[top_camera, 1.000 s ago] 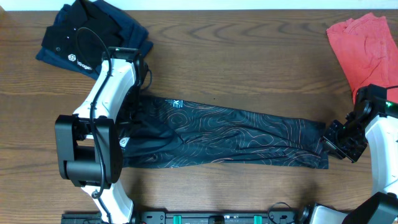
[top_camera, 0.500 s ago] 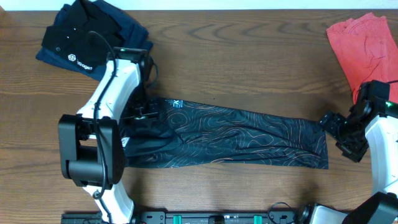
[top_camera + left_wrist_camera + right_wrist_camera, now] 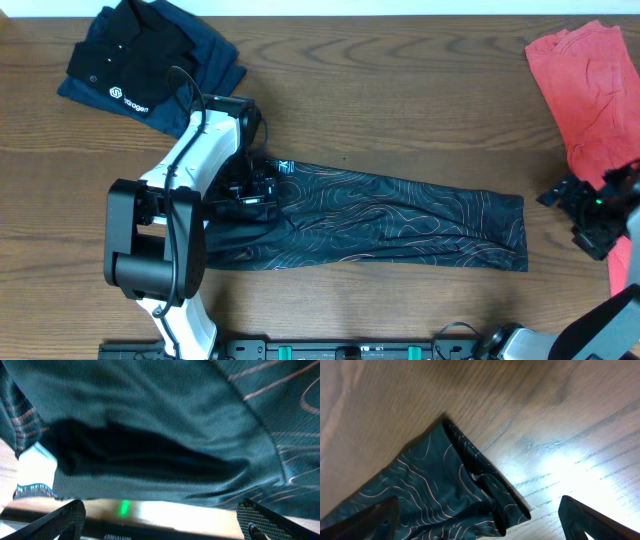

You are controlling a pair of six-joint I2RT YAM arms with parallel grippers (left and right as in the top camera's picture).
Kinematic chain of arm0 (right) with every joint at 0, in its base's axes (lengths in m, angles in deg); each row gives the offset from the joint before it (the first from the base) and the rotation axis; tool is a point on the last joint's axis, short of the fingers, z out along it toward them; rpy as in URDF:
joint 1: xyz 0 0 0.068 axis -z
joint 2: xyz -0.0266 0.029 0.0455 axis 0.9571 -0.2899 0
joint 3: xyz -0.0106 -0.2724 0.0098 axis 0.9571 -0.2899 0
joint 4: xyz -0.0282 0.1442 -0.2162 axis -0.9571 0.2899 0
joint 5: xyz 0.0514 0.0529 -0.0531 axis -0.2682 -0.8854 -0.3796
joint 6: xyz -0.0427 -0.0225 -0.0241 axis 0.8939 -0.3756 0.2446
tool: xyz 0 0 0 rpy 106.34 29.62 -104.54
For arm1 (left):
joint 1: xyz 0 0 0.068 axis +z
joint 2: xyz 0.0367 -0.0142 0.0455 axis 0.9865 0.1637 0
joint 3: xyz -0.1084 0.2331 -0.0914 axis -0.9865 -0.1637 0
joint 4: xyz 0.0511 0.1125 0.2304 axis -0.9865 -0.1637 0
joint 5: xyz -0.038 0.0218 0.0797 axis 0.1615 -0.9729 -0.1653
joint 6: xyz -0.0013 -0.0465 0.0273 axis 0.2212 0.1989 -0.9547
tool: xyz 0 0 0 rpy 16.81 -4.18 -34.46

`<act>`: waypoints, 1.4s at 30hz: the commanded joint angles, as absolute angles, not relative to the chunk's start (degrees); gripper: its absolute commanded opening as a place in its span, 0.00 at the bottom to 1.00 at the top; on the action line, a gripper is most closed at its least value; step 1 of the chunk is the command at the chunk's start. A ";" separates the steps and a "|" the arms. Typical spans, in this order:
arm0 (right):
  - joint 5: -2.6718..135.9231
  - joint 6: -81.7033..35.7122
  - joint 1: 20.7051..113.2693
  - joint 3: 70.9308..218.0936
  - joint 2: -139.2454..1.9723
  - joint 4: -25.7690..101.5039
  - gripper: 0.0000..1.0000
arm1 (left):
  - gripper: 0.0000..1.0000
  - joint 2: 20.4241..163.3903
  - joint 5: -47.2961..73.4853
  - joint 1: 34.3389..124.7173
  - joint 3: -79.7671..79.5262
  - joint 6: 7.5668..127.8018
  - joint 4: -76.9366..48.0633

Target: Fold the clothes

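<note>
My right gripper is to move to the near corner point(image 3: 517, 259) point(image 3: 506, 514) of the dark teal jersey, at the end nearest the coral-red garment, and close there.
The clothes, a dark teal jersey point(image 3: 390, 220) with fine orange-white contour lines, lie folded into a long band across the table's middle. My left gripper point(image 3: 250, 192) hovers over the band's left end. In the left wrist view that gripper point(image 3: 160, 525) is open, its fingertips point(image 3: 55, 521) wide apart, and the jersey fabric point(image 3: 160, 420) lies just beyond them, unheld. My right gripper point(image 3: 574, 212) stands open just off the band's right end. In the right wrist view the jersey's folded corner point(image 3: 460, 485) lies flat on the wood, free of the spread jaws of the right gripper point(image 3: 477, 522).
A black polo with a white logo point(image 3: 130, 62) lies on a dark blue garment point(image 3: 215, 50) at the back left. A coral-red garment point(image 3: 590, 85) lies at the back right, close to the right arm. The wooden table point(image 3: 400, 110) shows behind the jersey.
Both grippers have opened and let go of the jersey's ends. The left gripper has shifted right over the fabric. The right gripper has drawn back to the right, off the jersey.
</note>
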State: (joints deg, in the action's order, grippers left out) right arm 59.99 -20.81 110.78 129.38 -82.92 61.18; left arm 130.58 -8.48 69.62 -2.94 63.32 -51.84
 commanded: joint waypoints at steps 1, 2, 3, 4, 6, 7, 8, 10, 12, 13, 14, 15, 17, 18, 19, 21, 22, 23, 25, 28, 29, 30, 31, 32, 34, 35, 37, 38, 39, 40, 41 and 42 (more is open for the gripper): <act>53.50 -15.87 114.56 128.87 -84.67 60.87 0.99 | 0.98 129.99 -8.54 69.88 -3.18 63.19 -50.97; 51.93 -14.76 115.26 128.63 -85.30 60.33 0.99 | 0.98 129.99 -8.54 69.88 -3.18 63.19 -50.56; 50.18 -13.66 115.70 128.11 -85.89 59.49 0.99 | 0.98 129.99 -8.54 69.90 -3.18 63.19 -50.34; 48.82 -12.64 115.89 127.50 -86.31 58.51 0.99 | 0.98 129.99 -8.57 69.90 -3.18 63.19 -50.12; 47.05 -11.52 115.83 125.42 -87.12 55.67 0.99 | 0.98 129.99 -8.57 69.90 -3.18 63.19 -49.75; 46.83 -11.08 115.83 124.26 -87.38 54.25 0.99 | 0.98 129.99 -8.57 69.88 -3.18 63.19 -49.72; 46.79 -10.58 115.80 123.06 -87.60 52.83 0.99 | 0.98 129.99 -8.57 69.88 -3.18 63.17 -49.72; 46.79 -10.47 115.85 120.66 -88.01 50.40 0.99 | 0.98 129.99 -8.57 69.88 -3.18 63.17 -49.75; 46.81 -10.34 115.85 118.80 -88.28 49.13 0.99 | 0.98 129.99 -8.57 69.88 -3.18 63.17 -49.77; 46.81 -10.01 115.85 117.92 -88.32 48.48 0.99 | 0.98 129.99 -8.57 69.88 -3.18 63.17 -49.75; 46.83 -9.97 115.87 117.05 -88.32 47.71 0.99 | 0.98 129.99 -8.57 69.88 -3.18 63.17 -49.75; 46.81 -9.62 115.89 116.31 -88.32 46.97 0.99 | 0.98 129.99 -8.57 69.88 -3.18 63.17 -49.75; 47.01 -9.62 115.89 114.91 -88.54 45.29 0.99 | 0.98 129.99 -8.57 69.88 -3.18 63.17 -49.72; 46.97 -9.64 115.89 114.38 -88.71 44.74 0.99 | 0.98 129.99 -8.57 69.88 -3.18 63.17 -49.72; 46.68 -9.64 115.87 113.88 -88.97 44.22 0.99 | 0.98 129.99 -8.57 69.88 -3.18 63.17 -49.75; 45.81 -9.64 115.83 112.77 -89.54 43.54 0.99 | 0.98 129.99 -8.57 69.88 -3.18 63.17 -49.72; 45.63 -9.64 115.83 112.15 -89.91 43.41 0.99 | 0.98 129.99 -8.54 69.88 -3.18 63.17 -49.72; 45.68 -9.64 115.72 111.63 -90.26 43.43 0.99 | 0.98 129.99 -8.57 69.88 -3.18 63.19 -49.72; 45.70 -9.62 115.50 110.60 -90.83 43.41 0.99 | 0.98 129.99 -8.57 69.88 -3.18 63.19 -49.72; 45.39 -9.68 115.35 109.40 -91.49 43.45 0.99 | 0.98 129.99 -8.54 69.88 -3.18 63.17 -49.72; 45.09 -9.79 115.35 108.98 -91.58 43.54 0.99 | 0.98 129.99 -8.54 69.88 -3.18 63.19 -49.72; 44.71 -10.14 115.35 108.66 -91.64 43.67 0.96 | 0.98 129.99 -8.54 69.88 -3.18 63.19 -49.72; 44.19 -10.17 115.35 108.31 -91.64 44.17 0.92 | 0.98 129.99 -8.54 69.88 -3.18 63.19 -49.72; 43.97 -10.17 115.32 108.15 -91.64 44.92 0.88 | 0.98 129.99 -8.54 69.88 -3.18 63.19 -49.72; 44.36 -10.12 115.24 108.07 -91.64 46.36 0.81 | 0.98 129.99 -8.54 69.88 -3.18 63.19 -49.72; 45.17 -10.36 115.24 108.07 -91.64 46.84 0.81 | 0.98 129.99 -8.54 69.88 -3.18 63.19 -49.72; 47.10 -12.42 115.24 108.07 -91.64 47.34 0.84 | 0.98 129.99 -8.54 69.88 -3.18 63.19 -49.72; 47.66 -12.94 115.24 108.07 -91.64 47.32 0.83 | 0.98 129.99 -8.54 69.88 -3.18 63.19 -49.72; 47.69 -12.92 115.24 108.07 -91.64 47.28 0.81 | 0.98 129.99 -8.54 69.88 -3.18 63.19 -49.72; 47.66 -12.92 115.24 108.07 -91.64 47.28 0.77 | 0.98 129.99 -8.54 69.88 -3.18 63.19 -49.75; 47.66 -12.92 115.24 108.07 -91.64 47.28 0.72 | 0.98 129.99 -8.54 69.88 -3.18 63.19 -49.75; 47.64 -12.92 115.24 108.07 -91.64 47.25 0.66 | 0.98 129.99 -8.54 69.88 -3.18 63.19 -49.75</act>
